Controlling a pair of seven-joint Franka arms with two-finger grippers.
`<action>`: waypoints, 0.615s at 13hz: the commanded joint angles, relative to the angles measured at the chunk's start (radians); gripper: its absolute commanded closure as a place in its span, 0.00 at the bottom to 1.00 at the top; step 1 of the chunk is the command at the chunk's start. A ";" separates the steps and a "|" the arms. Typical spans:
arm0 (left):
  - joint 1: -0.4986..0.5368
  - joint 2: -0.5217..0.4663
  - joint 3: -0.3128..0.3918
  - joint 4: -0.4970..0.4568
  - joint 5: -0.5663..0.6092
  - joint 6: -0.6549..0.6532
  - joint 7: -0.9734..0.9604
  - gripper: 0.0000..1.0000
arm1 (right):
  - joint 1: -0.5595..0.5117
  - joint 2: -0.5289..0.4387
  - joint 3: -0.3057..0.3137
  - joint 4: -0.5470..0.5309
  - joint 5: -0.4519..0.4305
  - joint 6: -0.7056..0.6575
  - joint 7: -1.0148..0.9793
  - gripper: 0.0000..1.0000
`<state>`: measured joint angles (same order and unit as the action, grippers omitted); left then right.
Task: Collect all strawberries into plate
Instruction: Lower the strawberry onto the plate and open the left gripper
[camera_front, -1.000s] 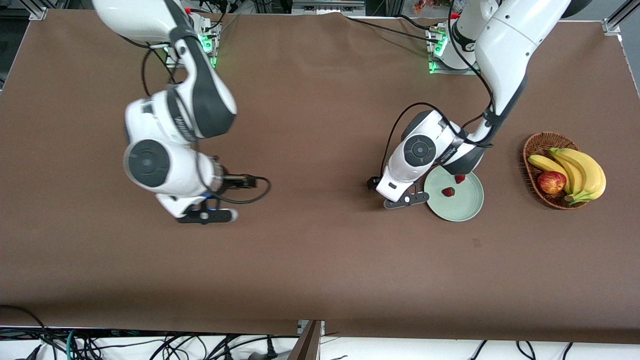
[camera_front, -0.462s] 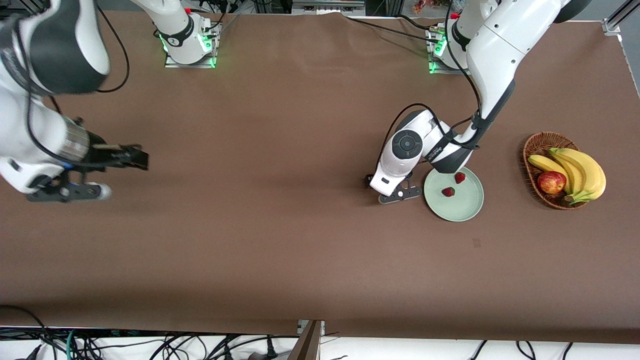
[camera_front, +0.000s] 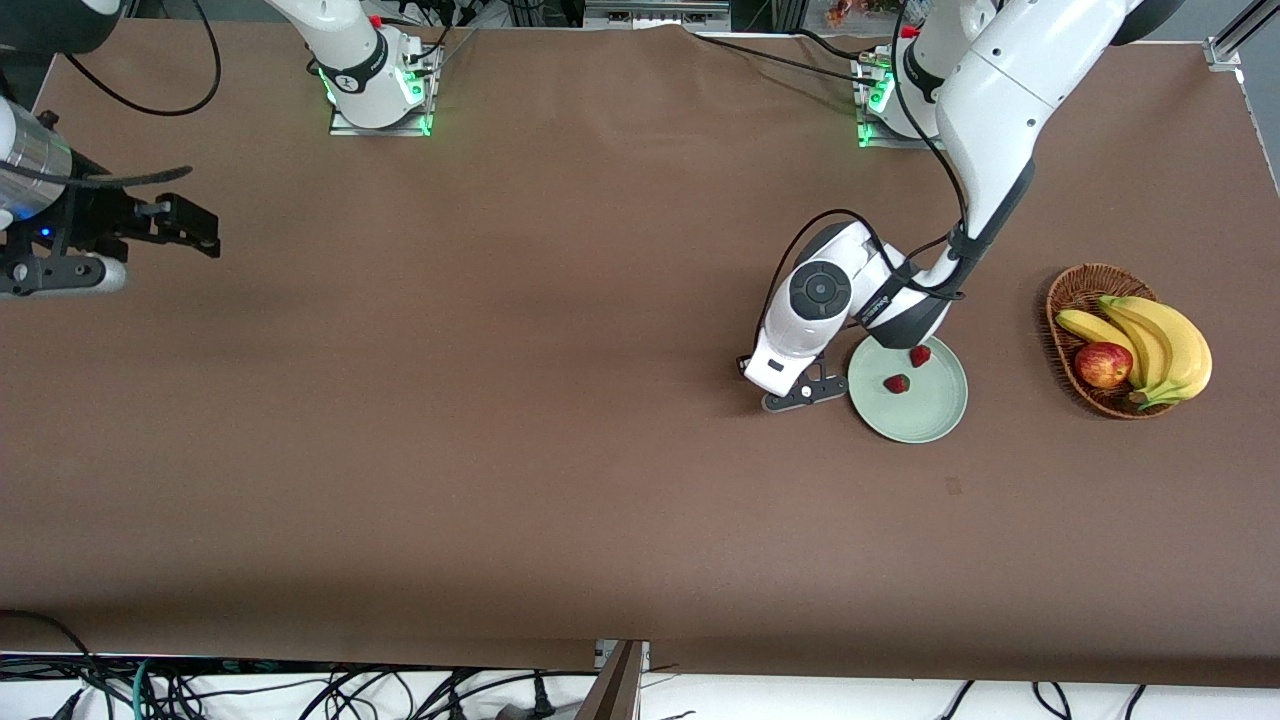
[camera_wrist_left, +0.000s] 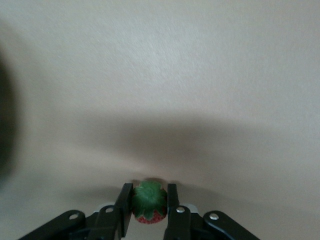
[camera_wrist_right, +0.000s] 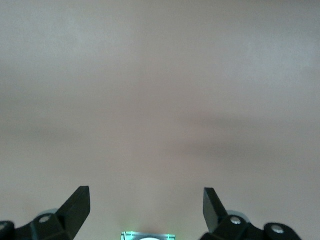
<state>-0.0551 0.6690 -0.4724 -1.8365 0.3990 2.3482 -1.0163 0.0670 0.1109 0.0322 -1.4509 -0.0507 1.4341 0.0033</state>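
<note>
The strawberry will leave my left gripper on the mint-green plate, between the middle strawberry and the plate's right rim (camera_front: 882, 350).
In the left wrist view my left gripper (camera_wrist_left: 149, 192) is shut on a small red strawberry (camera_wrist_left: 148, 202), whose green cap faces up between the two black fingers. In the front view that gripper (camera_front: 805, 395) sits low over the brown table, right beside the rim of the mint-green plate (camera_front: 925, 420), and the hand hides the held berry. Two strawberries lie on the plate, one (camera_front: 897, 383) near its middle and one (camera_front: 920, 355) by the rim nearest the arm. My right gripper (camera_front: 60, 277) hangs open and empty over the right arm's end of the table, its jaws wide apart (camera_wrist_right: 145, 197).
A brown wicker basket (camera_front: 1075, 290) stands at the left arm's end of the table, holding bananas (camera_front: 1165, 345) and a red apple (camera_front: 1103, 364). Brown cloth covers the whole table. Both arm bases glow green along the edge farthest from the front camera.
My left gripper has shut on the strawberry beside the plate. The right arm has swung away from the table's middle toward its own end, staying open.
</note>
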 joint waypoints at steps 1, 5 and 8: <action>0.034 -0.071 -0.003 0.029 0.035 -0.180 0.001 1.00 | -0.056 -0.068 0.026 -0.046 -0.015 -0.015 -0.022 0.00; 0.135 -0.097 -0.005 0.097 0.023 -0.404 0.336 0.99 | -0.064 -0.094 0.031 -0.042 -0.020 -0.023 -0.017 0.00; 0.216 -0.088 -0.006 0.097 0.005 -0.395 0.580 0.96 | -0.064 -0.083 0.064 -0.031 -0.043 -0.030 -0.023 0.00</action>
<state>0.1205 0.5746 -0.4687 -1.7438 0.4110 1.9638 -0.5647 0.0217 0.0398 0.0711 -1.4671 -0.0728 1.4114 -0.0066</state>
